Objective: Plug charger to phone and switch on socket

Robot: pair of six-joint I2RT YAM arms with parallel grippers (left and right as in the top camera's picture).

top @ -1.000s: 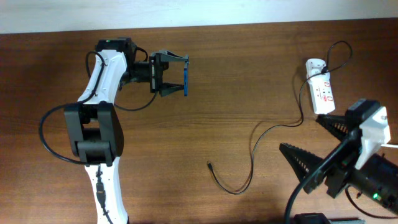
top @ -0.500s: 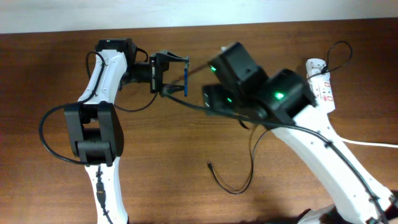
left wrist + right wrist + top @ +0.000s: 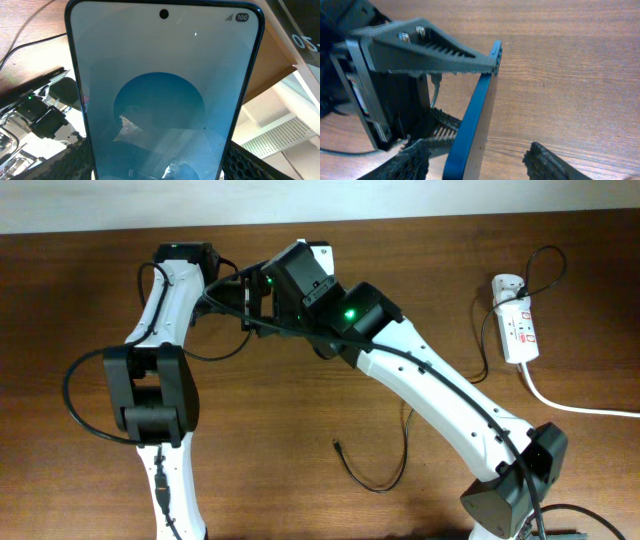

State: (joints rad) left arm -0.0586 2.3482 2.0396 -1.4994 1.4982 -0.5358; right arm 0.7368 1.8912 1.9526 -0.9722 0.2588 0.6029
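My left gripper spans the phone's width, with the screen facing its wrist. So my right gripper needs to hold the phone while my left gripper takes one long edge (image 3: pixel 79 90).
My left gripper (image 3: pixel 160 172) is shut on the phone (image 3: pixel 160 95) and holds it on edge above the table; its blue screen fills the left wrist view. In the right wrist view the phone (image 3: pixel 476 125) shows edge-on, with a left finger (image 3: pixel 440 52) against it. My right gripper (image 3: pixel 480 162) is open, one finger on each side of the phone's edge, not touching it. In the overhead view my right arm (image 3: pixel 340 315) hides the phone. The charger cable (image 3: pixel 392 478) lies loose on the table, its plug tip (image 3: pixel 338 445) free, and runs to the adapter (image 3: pixel 508 284) in the socket (image 3: pixel 520 332).
The socket's thick white cord (image 3: pixel 575 406) runs off the right edge. My right arm stretches diagonally from its base (image 3: pixel 510 500) across the table, passing above part of the cable. The left arm's base (image 3: pixel 160 410) stands at the left.
My right arm has swung from the lower right corner up and left across the table, bringing its open gripper to the phone. The left gripper and phone have stayed put.
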